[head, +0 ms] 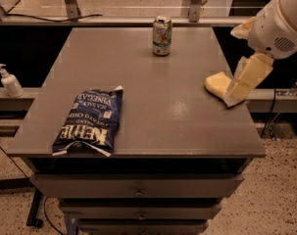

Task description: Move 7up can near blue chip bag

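Note:
The gripper should next grasp the 7up can's middle (161, 37), below its silver top.
The 7up can (162, 35) stands upright at the far middle of the grey table (153, 116). It is silver-white and green with a silver top. The blue chip bag (89, 119) lies flat near the table's front left, white "Kettle" lettering upside down to me. My gripper (238, 84) hangs from the white arm (280, 23) at the table's right edge. It is far right of the can and the bag, in front of part of a yellow sponge. It holds nothing that I can see.
A yellow sponge (216, 84) lies at the table's right edge, partly covered by the gripper. A white pump bottle (10, 81) stands on a ledge to the left. Drawers (138, 192) sit under the table. A rail and posts run behind the far edge.

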Robot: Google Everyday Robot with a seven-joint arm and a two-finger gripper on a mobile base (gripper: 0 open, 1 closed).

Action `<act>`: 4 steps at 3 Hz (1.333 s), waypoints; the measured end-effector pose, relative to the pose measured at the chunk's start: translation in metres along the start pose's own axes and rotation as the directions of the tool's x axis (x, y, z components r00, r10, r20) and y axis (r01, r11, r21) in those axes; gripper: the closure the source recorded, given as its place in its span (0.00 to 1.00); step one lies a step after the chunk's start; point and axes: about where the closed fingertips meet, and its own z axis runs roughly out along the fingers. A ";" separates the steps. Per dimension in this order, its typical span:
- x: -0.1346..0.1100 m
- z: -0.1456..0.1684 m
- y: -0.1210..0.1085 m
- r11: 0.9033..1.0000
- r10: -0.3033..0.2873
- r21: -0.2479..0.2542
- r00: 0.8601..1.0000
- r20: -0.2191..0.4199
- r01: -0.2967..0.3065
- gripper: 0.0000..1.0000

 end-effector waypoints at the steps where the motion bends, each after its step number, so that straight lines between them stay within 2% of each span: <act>1: -0.007 0.031 -0.040 0.999 0.029 0.021 0.994 0.105 -0.032 0.00; 2: -0.014 0.066 -0.079 0.997 0.071 0.022 0.975 0.212 -0.077 0.00; 3: -0.015 0.066 -0.079 0.997 0.071 0.021 0.974 0.213 -0.077 0.00; 4: -0.032 0.088 -0.101 0.995 0.090 0.016 0.950 0.298 -0.099 0.00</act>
